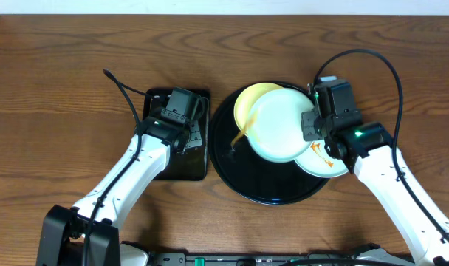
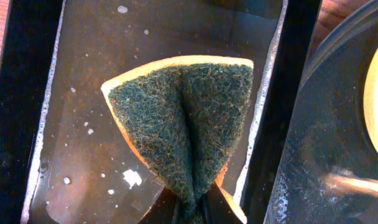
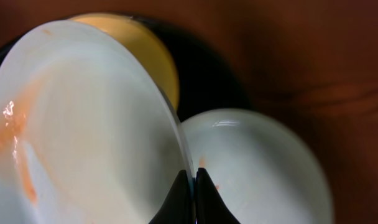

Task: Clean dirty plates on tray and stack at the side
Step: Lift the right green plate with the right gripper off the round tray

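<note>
The pale blue-green plate, now lifted over the round black tray, will be set free by my right gripper on the wooden table (image 1: 392, 125), beside the plate that has sauce spots.
My right gripper (image 1: 311, 124) is shut on the rim of a pale blue-green plate (image 1: 280, 124) and holds it lifted and tilted over the round black tray (image 1: 265, 188). In the right wrist view this plate (image 3: 83, 124) has orange sauce smears at its left, pinched by the gripper (image 3: 193, 186). A pale yellow plate (image 1: 243, 103) lies behind it on the tray. A second blue-green plate (image 1: 326, 162) with sauce spots lies under the right arm. My left gripper (image 2: 194, 208) is shut on a folded green and yellow sponge (image 2: 183, 118) over the rectangular tray (image 1: 182, 166).
The small rectangular black tray (image 2: 71, 155) holds water and white specks. A black cable (image 1: 125, 92) rises from the left arm. Brown wooden table (image 1: 62, 89) surrounds both trays.
</note>
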You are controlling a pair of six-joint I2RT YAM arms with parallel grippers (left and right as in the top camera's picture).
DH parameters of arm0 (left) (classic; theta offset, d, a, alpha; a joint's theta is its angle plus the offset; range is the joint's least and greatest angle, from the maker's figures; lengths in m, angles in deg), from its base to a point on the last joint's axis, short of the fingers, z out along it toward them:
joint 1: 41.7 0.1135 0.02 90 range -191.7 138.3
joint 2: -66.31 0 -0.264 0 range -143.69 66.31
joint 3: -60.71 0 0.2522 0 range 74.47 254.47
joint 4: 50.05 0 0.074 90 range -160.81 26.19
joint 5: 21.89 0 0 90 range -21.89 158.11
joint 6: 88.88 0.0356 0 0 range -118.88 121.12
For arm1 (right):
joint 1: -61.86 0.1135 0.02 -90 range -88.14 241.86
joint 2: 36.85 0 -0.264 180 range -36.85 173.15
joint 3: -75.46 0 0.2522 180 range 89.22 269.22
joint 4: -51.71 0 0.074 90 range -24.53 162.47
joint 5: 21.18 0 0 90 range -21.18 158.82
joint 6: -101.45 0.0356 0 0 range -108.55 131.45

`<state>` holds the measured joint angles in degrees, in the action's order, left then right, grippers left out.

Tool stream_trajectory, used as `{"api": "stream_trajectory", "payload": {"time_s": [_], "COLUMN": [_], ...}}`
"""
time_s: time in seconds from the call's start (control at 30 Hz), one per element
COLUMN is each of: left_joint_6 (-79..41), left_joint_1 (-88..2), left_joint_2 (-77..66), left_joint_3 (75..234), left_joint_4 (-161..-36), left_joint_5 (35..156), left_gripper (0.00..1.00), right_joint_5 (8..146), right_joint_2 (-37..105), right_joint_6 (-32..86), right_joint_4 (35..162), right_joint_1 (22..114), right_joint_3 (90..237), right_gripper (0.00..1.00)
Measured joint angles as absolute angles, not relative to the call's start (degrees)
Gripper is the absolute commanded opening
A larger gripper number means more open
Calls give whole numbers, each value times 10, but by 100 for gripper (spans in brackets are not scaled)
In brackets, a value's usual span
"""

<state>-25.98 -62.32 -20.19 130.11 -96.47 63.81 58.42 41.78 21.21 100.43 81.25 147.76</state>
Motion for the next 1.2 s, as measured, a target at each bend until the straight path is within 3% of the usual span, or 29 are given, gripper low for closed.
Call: {"api": "stream_trajectory", "payload": {"time_s": [0.3, 0.5, 0.93, 1.2], "left_joint_6": [-260, -260, -260, -260], "left_joint_1": [-623, -623, -623, -623], "left_joint_2": [-202, -202, -202, -202], "left_joint_3": [1301, 1301, 1301, 1301], "left_joint_4": [-964, -964, -964, -964], "left_joint_5": [638, 638, 638, 638], "left_gripper": [8, 8, 8, 8], "right_joint_5": [488, 456, 373, 291], "right_joint_2": [424, 431, 445, 491], "right_joint_6": [168, 73, -160, -206], "right_joint_4": [869, 787, 715, 661], "right_joint_1": [813, 814, 893, 929], "right_joint_3": [1478, 1478, 1478, 1478], "right_gripper": [1, 1, 1, 1]}}
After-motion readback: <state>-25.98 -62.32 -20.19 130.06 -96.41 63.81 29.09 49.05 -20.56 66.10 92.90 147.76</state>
